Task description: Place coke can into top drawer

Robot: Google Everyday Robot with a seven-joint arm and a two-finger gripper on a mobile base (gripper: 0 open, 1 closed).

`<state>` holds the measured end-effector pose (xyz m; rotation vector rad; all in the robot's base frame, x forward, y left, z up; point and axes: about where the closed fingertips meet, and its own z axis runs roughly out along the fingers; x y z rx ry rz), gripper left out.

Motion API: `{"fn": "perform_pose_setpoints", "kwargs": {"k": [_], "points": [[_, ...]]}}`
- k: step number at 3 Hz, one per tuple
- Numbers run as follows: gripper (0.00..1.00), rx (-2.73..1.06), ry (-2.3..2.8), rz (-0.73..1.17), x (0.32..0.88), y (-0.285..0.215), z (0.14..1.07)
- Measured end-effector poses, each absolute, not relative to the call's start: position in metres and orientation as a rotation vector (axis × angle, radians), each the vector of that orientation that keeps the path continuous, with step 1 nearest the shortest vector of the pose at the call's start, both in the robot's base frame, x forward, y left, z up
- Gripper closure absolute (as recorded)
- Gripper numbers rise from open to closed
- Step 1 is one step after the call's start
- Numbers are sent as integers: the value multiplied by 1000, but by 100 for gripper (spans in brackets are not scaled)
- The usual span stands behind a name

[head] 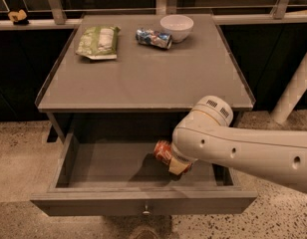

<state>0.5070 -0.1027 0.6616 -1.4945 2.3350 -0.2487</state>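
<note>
Next, my gripper releases the coke can on the bottom of the drawer, slightly behind the metal knob (164,170).
The top drawer (143,201) is pulled open under the grey cabinet top, with its small metal knob at the front. The coke can (163,151), red-orange with a silver end, is tilted on its side inside the drawer, right of the middle, just above the floor. My gripper (177,166) reaches down into the drawer from the right and is shut on the can. The white arm covers the can's right part and most of the gripper.
On the cabinet top (143,78) at the back lie a green snack bag (98,41), a blue-and-silver can (153,38) on its side and a white bowl (176,27). A white post (293,91) stands at the right. The floor is speckled.
</note>
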Motion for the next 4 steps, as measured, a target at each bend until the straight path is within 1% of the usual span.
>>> {"fn": "perform_pose_setpoints", "kwargs": {"k": [1,4], "points": [[100,-1518,2316,-246,513,-100,650],[100,-1629,2324,-188,500,-84,603]]}}
